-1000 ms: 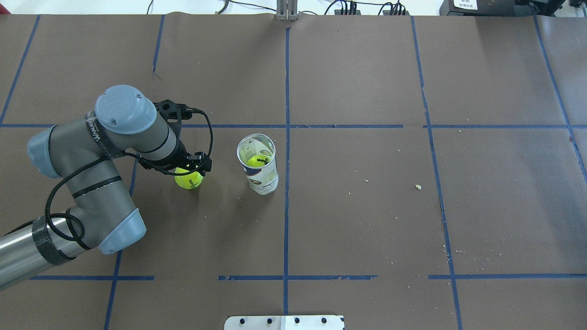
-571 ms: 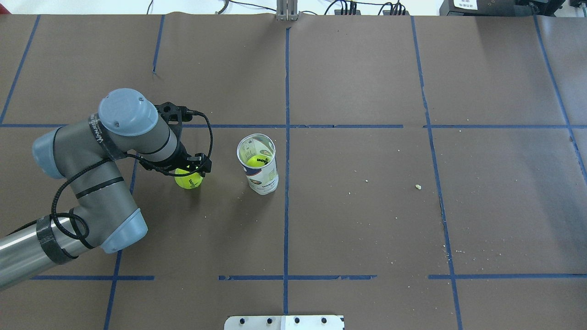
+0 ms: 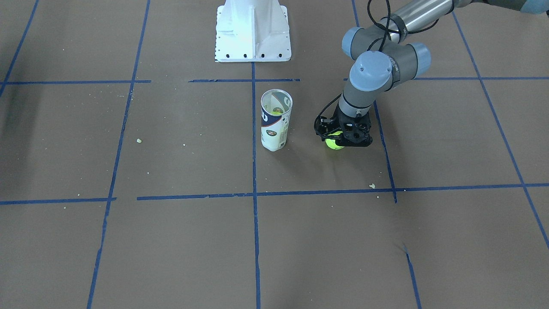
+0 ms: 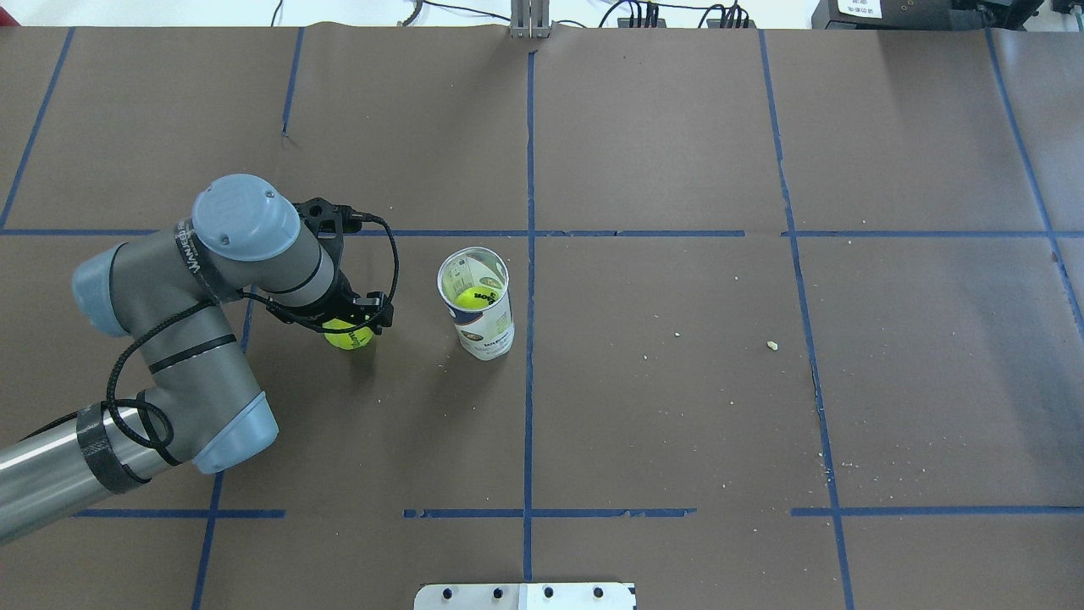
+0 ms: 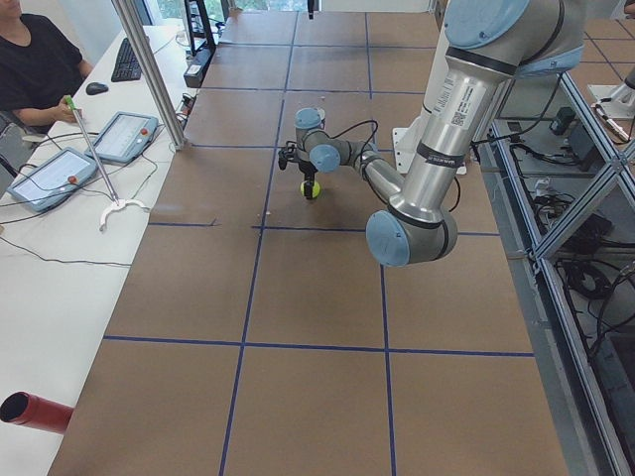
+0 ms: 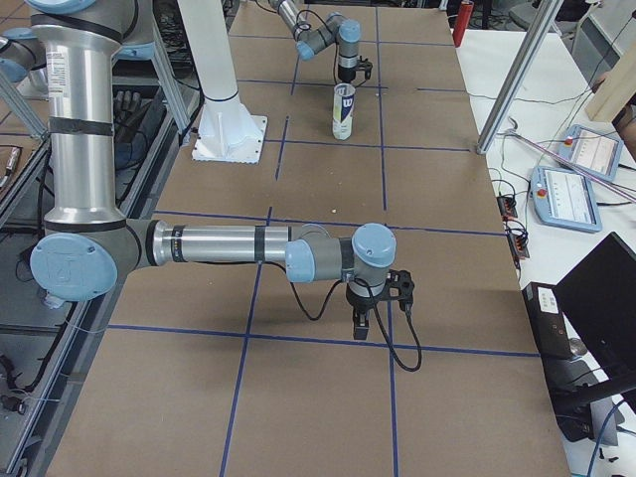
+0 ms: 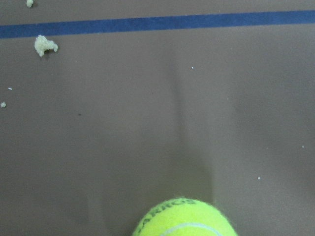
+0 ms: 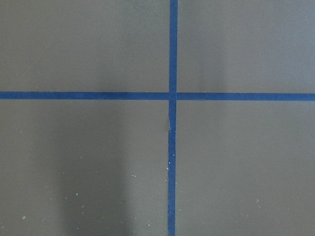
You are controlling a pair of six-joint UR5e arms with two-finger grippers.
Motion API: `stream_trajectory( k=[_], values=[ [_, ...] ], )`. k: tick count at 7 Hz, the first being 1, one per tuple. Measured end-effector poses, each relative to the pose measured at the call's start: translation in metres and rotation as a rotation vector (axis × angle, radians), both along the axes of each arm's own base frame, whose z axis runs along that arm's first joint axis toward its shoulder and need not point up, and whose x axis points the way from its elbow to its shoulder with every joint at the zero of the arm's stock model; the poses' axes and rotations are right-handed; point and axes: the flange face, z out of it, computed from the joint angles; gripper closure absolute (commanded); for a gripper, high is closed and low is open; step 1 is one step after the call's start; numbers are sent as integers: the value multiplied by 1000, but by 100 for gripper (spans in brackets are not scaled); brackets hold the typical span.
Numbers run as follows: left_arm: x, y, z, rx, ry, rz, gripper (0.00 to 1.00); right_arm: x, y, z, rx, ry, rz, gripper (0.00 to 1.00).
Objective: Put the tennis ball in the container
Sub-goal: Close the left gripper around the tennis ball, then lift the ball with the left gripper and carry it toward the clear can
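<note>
Next, I need to lift the tennis ball with my left gripper and carry it to the container's open top point(image 3: 277, 102), above the second tennis ball inside. It's too early to let go, as the loose ball is still resting on the table.
A yellow-green tennis ball point(image 4: 349, 336) lies on the brown table, to the left of the container point(image 4: 476, 315). The container is a clear upright tube with a white and navy label, and a second tennis ball point(image 4: 474, 298) sits inside it. My left gripper point(image 4: 351, 320) hangs right over the loose ball, its black body covering the ball's top; it looks open, with the ball resting on the table below. The left wrist view shows only the ball's top point(image 7: 184, 219) at the bottom edge. My right gripper point(image 6: 364, 326) hovers far off over a tape crossing; I cannot tell whether it is open or shut.
Blue tape lines point(image 4: 530, 254) grid the brown table. The white robot base point(image 3: 253, 32) stands behind the tube. Small crumbs point(image 4: 771, 345) are scattered to the right. An operator with tablets point(image 5: 60, 169) sits beyond the table's far side.
The left arm has shifted slightly right and lower, and its gripper now covers more of the loose ball. The ball and the tube have stayed put.
</note>
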Motion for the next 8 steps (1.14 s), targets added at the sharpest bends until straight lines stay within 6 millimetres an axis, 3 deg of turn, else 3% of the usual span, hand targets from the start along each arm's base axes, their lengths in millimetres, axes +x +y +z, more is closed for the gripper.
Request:
stream_trajectory(
  k=[2,3,4,7,8],
  values=[
    [-10,0,-13,11,21,-13,100,0,0,0,0,0,0,0],
    [-31,-4,-30,23,29,-33,100,0,0,0,0,0,0,0],
    [-61,-9,-55,33,15,-49,100,0,0,0,0,0,0,0],
    [-167,-15,-164,36,-46,-107,100,0,0,0,0,0,-1,0],
    [-180,-11,-197,16,-36,-109,100,0,0,0,0,0,-1,0]
  ],
)
